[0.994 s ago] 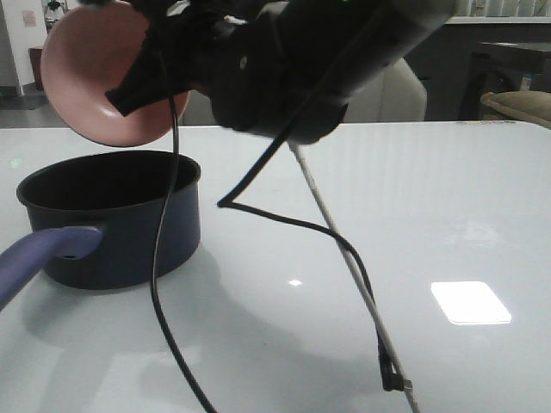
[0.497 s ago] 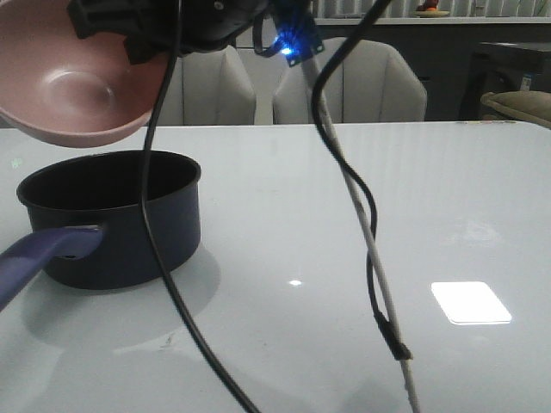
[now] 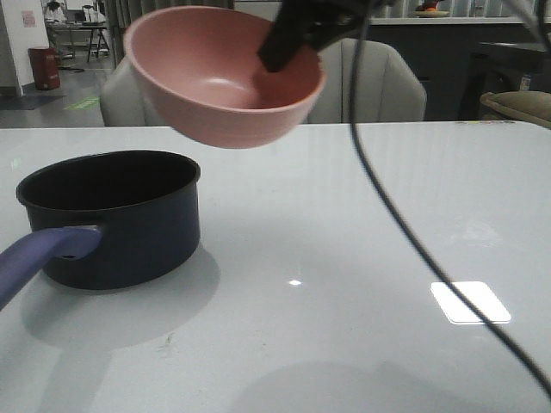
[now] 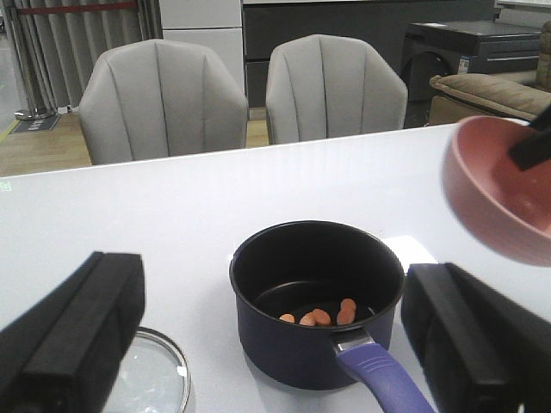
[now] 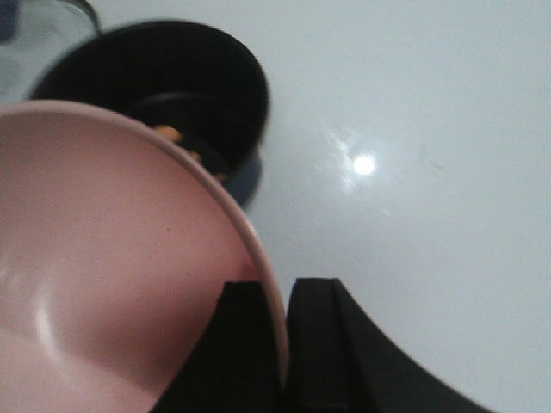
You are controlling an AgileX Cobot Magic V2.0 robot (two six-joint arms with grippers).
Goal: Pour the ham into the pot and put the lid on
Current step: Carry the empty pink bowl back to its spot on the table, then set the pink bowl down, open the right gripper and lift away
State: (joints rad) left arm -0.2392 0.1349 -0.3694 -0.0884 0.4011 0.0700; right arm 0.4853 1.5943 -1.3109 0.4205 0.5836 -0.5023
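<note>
The robot's right gripper should set the pink bowl down on the white table [image 3: 390, 255], between the pot and the bright patch of light.
The dark navy pot [image 3: 112, 215] with its purple-blue handle [image 3: 34, 258] stands at the table's left. In the left wrist view the pot [image 4: 284, 344] holds several orange-pink ham chunks [image 4: 318, 316]. My right gripper [image 3: 288, 39] is shut on the rim of the empty pink bowl [image 3: 224, 77], held mouth-up in the air to the right of the pot; the right wrist view shows the fingers [image 5: 314, 344] pinching the bowl's rim [image 5: 112, 258]. My left gripper [image 4: 271, 284] is open and empty, facing the pot. The glass lid [image 4: 146, 379] lies on the table beside the pot.
A black cable [image 3: 413, 232] hangs across the right half of the front view. Grey chairs [image 4: 164, 95] stand behind the table's far edge. Bright light patches [image 3: 469, 301] reflect on the white table top.
The right gripper has swung the pink bowl from tilted over the pot to mouth-up and carried it rightward. The arm's bulk and the white cable have left the front view.
</note>
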